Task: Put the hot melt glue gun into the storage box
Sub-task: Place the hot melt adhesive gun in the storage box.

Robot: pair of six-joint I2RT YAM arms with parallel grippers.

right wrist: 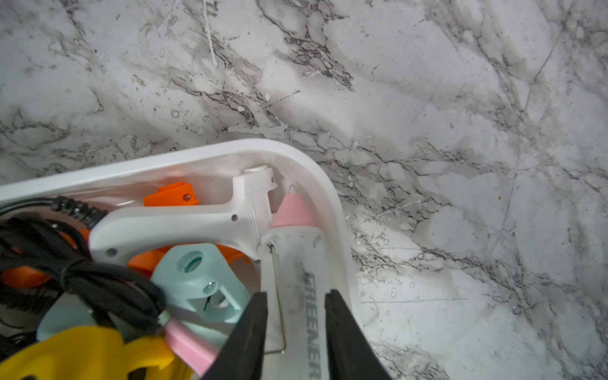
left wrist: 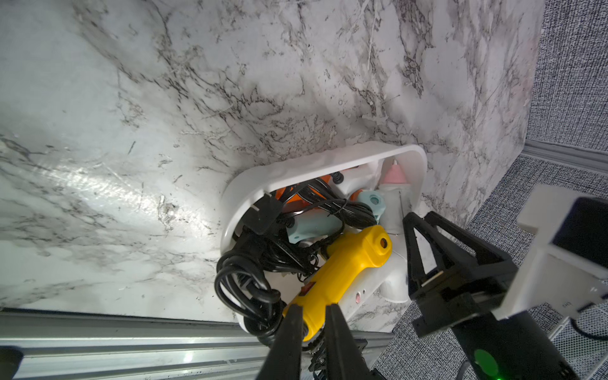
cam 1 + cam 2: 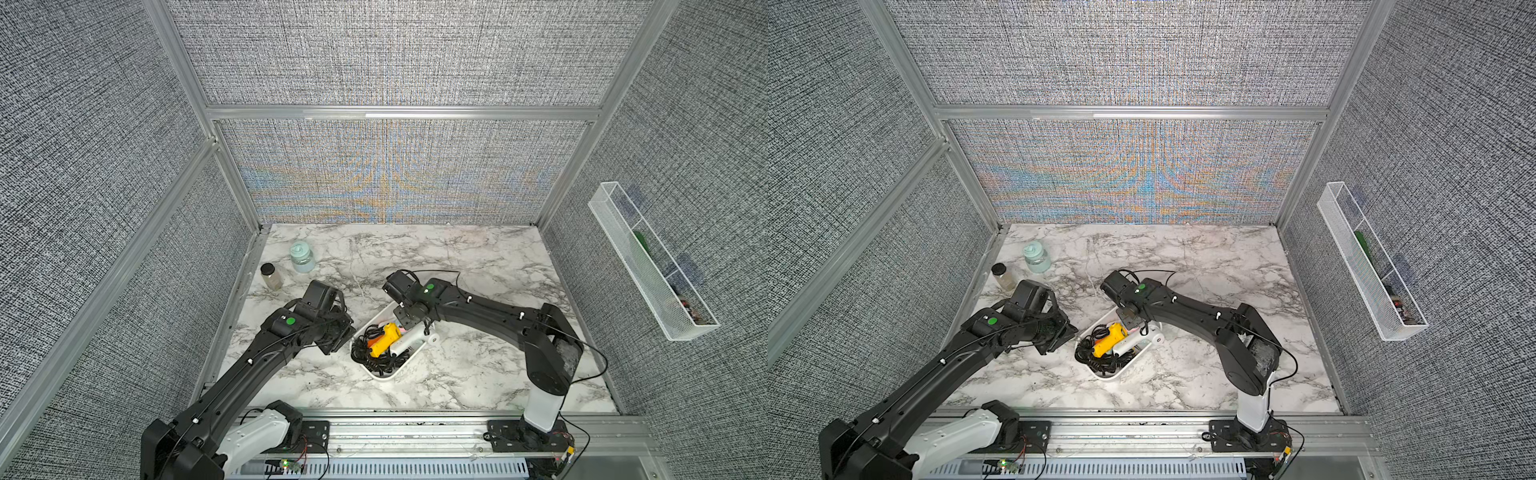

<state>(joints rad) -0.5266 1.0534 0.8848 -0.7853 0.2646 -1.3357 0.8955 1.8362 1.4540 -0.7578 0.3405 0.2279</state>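
Next, I let go of the middle of the white glue gun and use my right gripper to take its back end (image 3: pixel 432 339), since that end sticks out over the storage box's rim.
The white storage box (image 3: pixel 386 376) (image 3: pixel 1108 376) sits mid-table, holding several glue guns and tangled black cords (image 2: pixel 250 283). A yellow glue gun (image 3: pixel 384 338) (image 2: pixel 348 260) lies on top of the cords. My left gripper (image 2: pixel 314 309) is empty, hovering off the box's left side. Beside the yellow glue gun lies a white glue gun (image 3: pixel 409 338) (image 1: pixel 296 263) with a pink nozzle, its handle poking over the right rim. My right gripper (image 1: pixel 294 296) is shut on its barrel from above. A teal gun (image 1: pixel 197 279), another white gun (image 1: pixel 171 227) and an orange one (image 1: pixel 171 197) lie underneath.
A jar with a teal lid (image 3: pixel 302 257) and a small dark-capped jar (image 3: pixel 271 276) stand at the back left. A long white wire-mesh tray (image 3: pixel 648 266) hangs on the right wall. An aluminium rail (image 3: pixel 415 432) runs along the front edge.
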